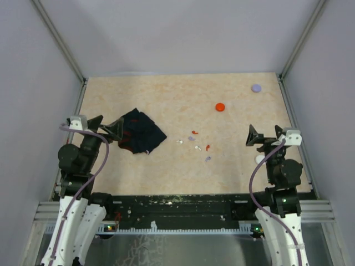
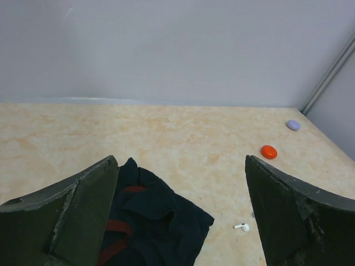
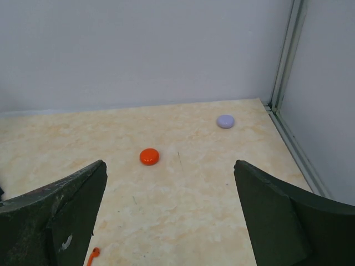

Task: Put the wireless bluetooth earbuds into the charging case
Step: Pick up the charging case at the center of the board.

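Observation:
The white disc [image 1: 259,159], the one half hidden by my right arm, is next for my right gripper, which should close on the disc's opposite sides as I reach it.
Several tiny earbuds lie loose near the table's middle: red ones [image 1: 194,132] [image 1: 208,147], white ones [image 1: 179,142] [image 1: 198,148] and lavender ones [image 1: 191,138] [image 1: 208,159]. A round red case [image 1: 220,107] and a round lavender case [image 1: 255,87] lie shut at the far right. A white disc [image 1: 259,159] lies half hidden by the right arm. My left gripper [image 1: 108,126] is open and empty over a dark cloth's left edge. My right gripper [image 1: 265,136] is open and empty, right of the earbuds. The left wrist view shows a white earbud [image 2: 242,226]; the right wrist view shows a red earbud [image 3: 92,255].
A crumpled dark navy cloth [image 1: 141,138] with red stripes lies left of the earbuds; it also shows in the left wrist view [image 2: 150,221]. Grey walls and metal posts enclose the table on three sides. The red case [image 3: 149,156] and lavender case [image 3: 225,121] lie ahead of the right gripper.

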